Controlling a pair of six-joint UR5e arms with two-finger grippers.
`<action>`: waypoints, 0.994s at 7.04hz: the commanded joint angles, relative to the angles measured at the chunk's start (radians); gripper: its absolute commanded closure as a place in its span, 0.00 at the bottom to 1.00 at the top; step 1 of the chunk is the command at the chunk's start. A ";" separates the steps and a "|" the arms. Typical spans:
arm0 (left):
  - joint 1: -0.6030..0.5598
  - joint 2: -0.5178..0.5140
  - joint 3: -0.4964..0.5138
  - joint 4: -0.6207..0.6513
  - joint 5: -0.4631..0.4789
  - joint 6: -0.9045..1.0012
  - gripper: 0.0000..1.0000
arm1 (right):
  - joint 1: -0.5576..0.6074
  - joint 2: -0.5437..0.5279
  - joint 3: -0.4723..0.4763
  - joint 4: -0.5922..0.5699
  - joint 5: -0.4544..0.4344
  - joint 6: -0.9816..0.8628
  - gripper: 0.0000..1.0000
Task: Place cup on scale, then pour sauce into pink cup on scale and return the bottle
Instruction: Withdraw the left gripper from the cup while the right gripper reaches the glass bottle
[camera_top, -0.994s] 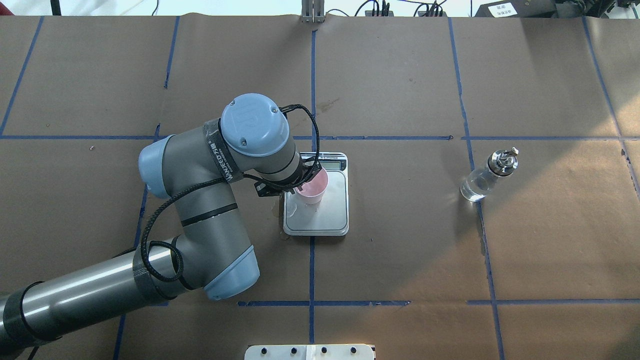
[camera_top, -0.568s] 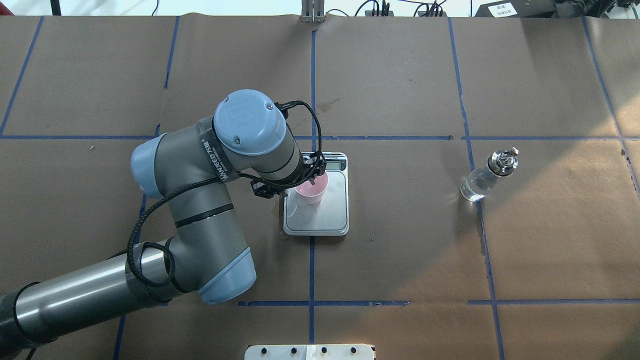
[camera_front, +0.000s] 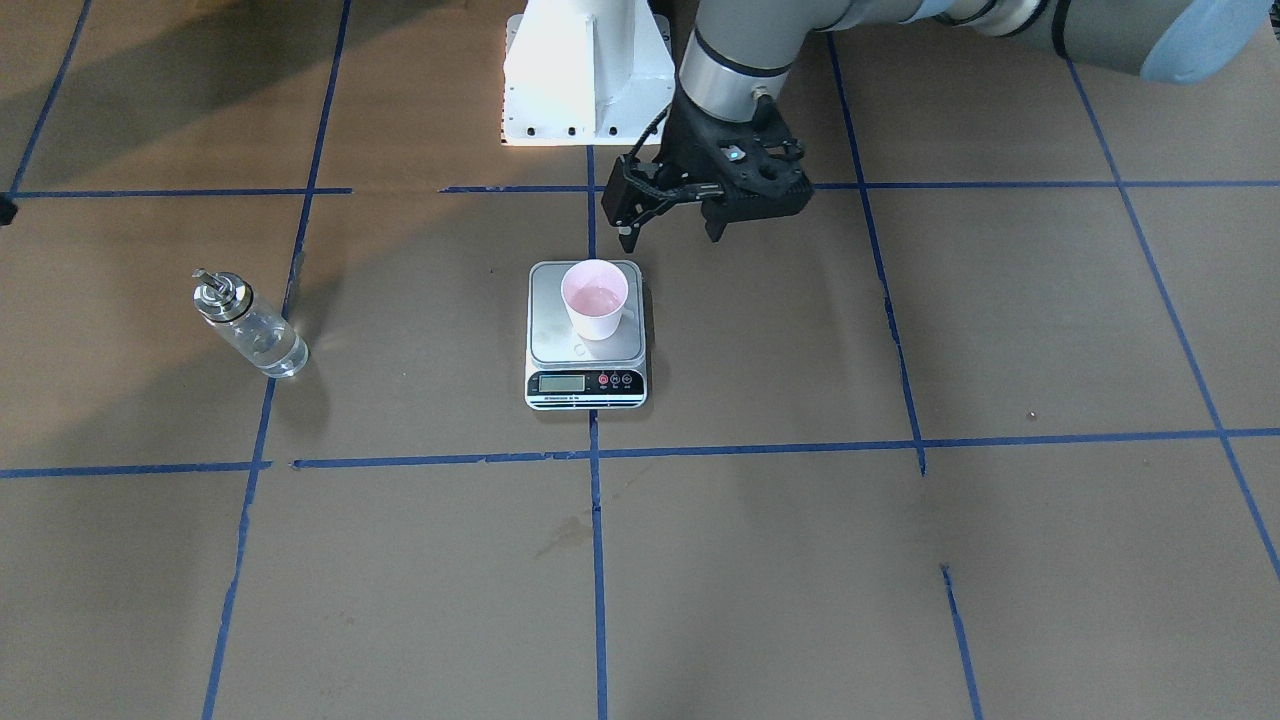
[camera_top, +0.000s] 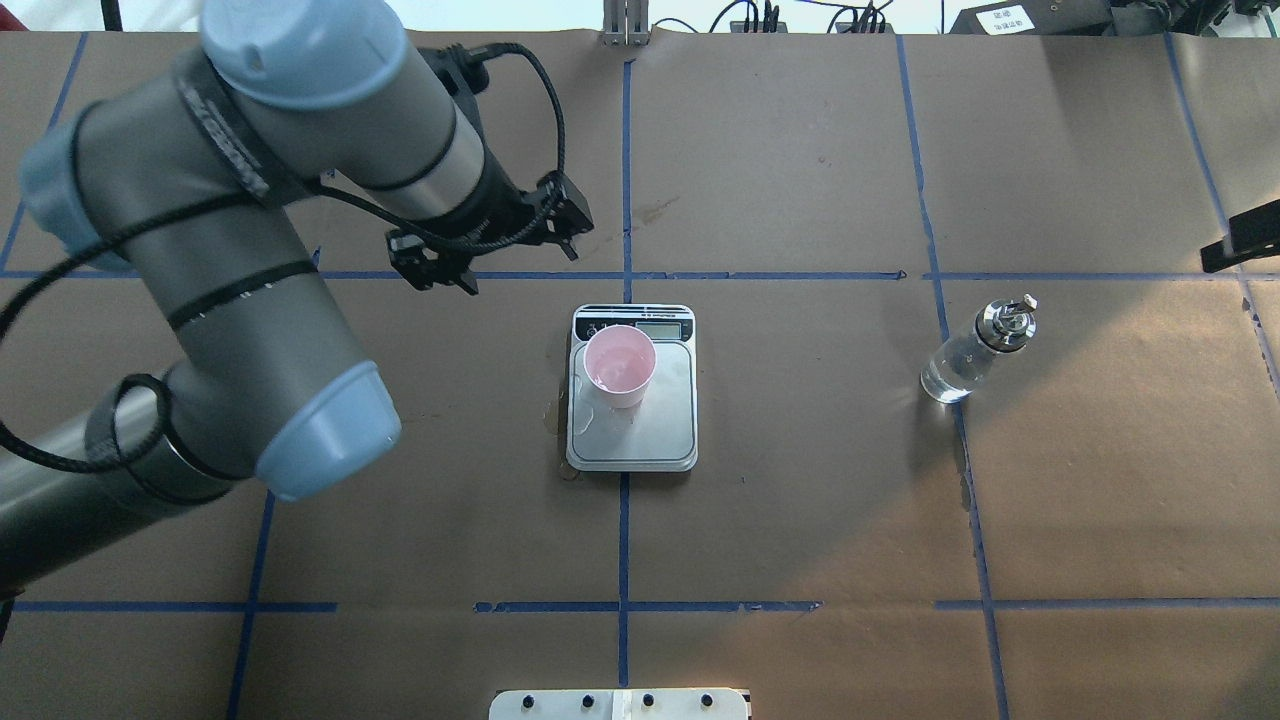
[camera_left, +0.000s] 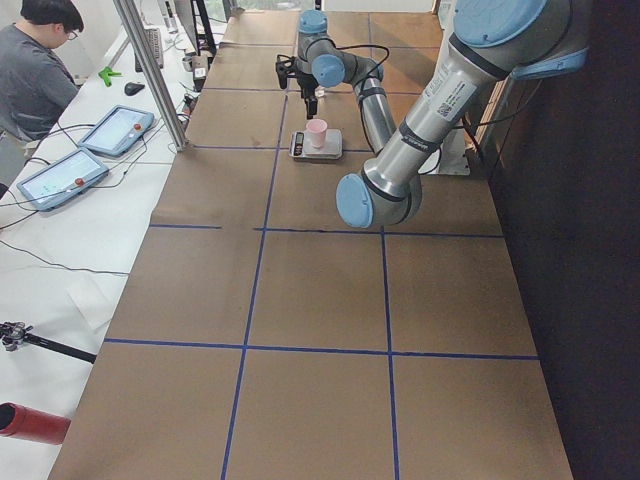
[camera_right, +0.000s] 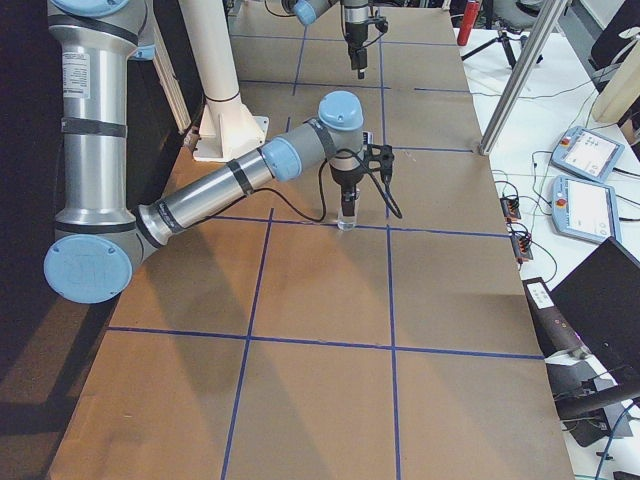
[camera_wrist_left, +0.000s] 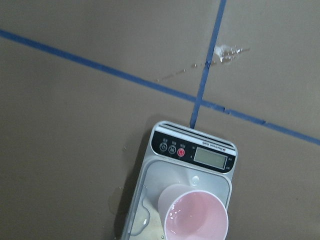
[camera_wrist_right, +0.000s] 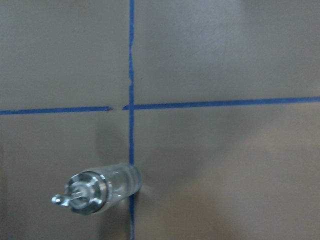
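Note:
The clear glass bottle should be next for my right gripper, which will go to it and grab the bottle's body (camera_front: 254, 332) (camera_wrist_right: 116, 184) just below its silver cap.
The pale pink cup (camera_front: 597, 298) stands upright on the scale (camera_front: 585, 385), on the left part of the steel platform (camera_top: 665, 430). The cup also shows in the left wrist view (camera_wrist_left: 197, 217). My left gripper (camera_front: 670, 232) is open and empty, raised and clear of the cup, behind it and to the left. The clear glass bottle (camera_top: 965, 358) with its silver cap stands upright on the paper to the right, holding clear sauce (camera_front: 265, 345). A black edge of my right gripper (camera_top: 1243, 240) shows beyond the bottle. The right wrist view looks down on the bottle (camera_wrist_right: 100, 189); no fingers show.
Small puddles lie on the scale's platform (camera_wrist_left: 142, 215) and drops on the paper (camera_wrist_left: 227, 51). The robot's white base (camera_front: 585, 70) stands at the table's near edge. An operator (camera_left: 35, 70) sits by tablets at the far side. Blue tape lines cross the brown paper.
My left gripper, which was at the cup on the scale, has let go, risen and drawn back a little to the left. The cup stays on the scale. A black part of the right gripper has come into the overhead view.

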 joint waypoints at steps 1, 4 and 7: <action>-0.137 0.069 -0.061 0.052 -0.053 0.194 0.00 | -0.293 -0.002 0.170 0.010 -0.270 0.369 0.00; -0.272 0.193 -0.104 0.101 -0.054 0.504 0.00 | -0.797 -0.121 0.183 0.184 -0.911 0.732 0.00; -0.333 0.264 -0.103 0.100 -0.051 0.643 0.00 | -0.927 -0.156 0.037 0.279 -1.273 0.760 0.00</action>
